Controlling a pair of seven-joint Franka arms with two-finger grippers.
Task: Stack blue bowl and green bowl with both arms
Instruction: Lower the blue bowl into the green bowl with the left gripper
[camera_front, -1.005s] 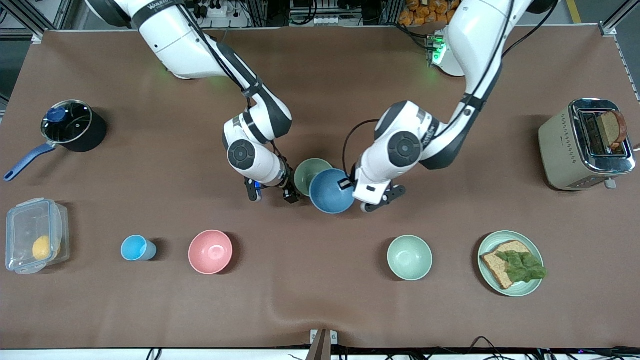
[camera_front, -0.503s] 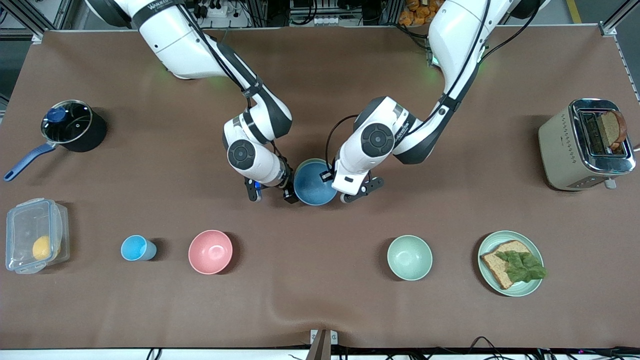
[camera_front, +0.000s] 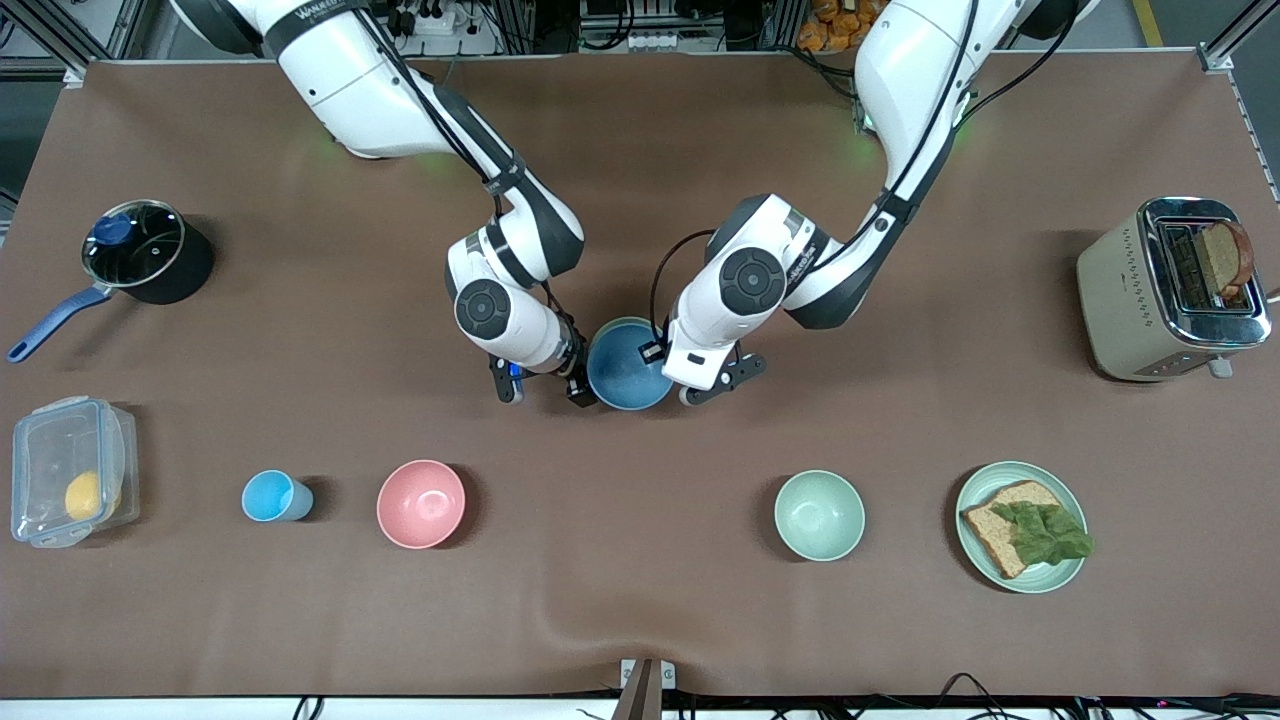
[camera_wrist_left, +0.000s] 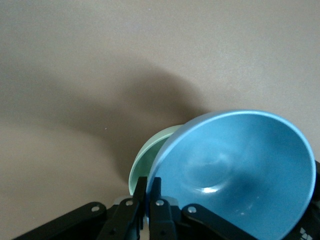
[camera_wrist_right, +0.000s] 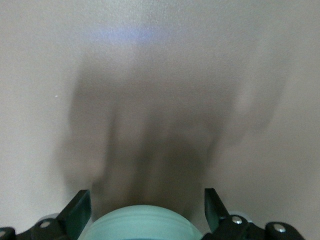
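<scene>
My right gripper is open beside the green bowl. Next, my left gripper lets go of the blue bowl inside the green bowl (camera_front: 626, 356) (camera_wrist_left: 186, 182) under it.
The blue bowl (camera_front: 628, 368) sits tilted over the green bowl (camera_front: 618, 325) at the table's middle; only a strip of the green rim shows in the front view. My left gripper (camera_front: 655, 355) is shut on the blue bowl's rim at the left arm's end. In the left wrist view the fingers (camera_wrist_left: 156, 186) pinch the blue bowl (camera_wrist_left: 240, 170), with the green bowl (camera_wrist_left: 150, 155) under it. My right gripper (camera_front: 543, 388) is open beside the bowls. In the right wrist view the gripper (camera_wrist_right: 145, 192) has the green bowl's wall (camera_wrist_right: 142, 222) between its open fingers.
Nearer the front camera stand a light-blue cup (camera_front: 272, 496), a pink bowl (camera_front: 421, 503), a mint bowl (camera_front: 819, 515) and a plate (camera_front: 1050, 578) with a sandwich. A pot (camera_front: 140, 250) and a lidded box (camera_front: 70, 480) are at the right arm's end, a toaster (camera_front: 1170, 290) at the left arm's end.
My left gripper carried the blue bowl toward the right arm's end until it covered the green bowl, then held nearly still. The right arm has not moved.
</scene>
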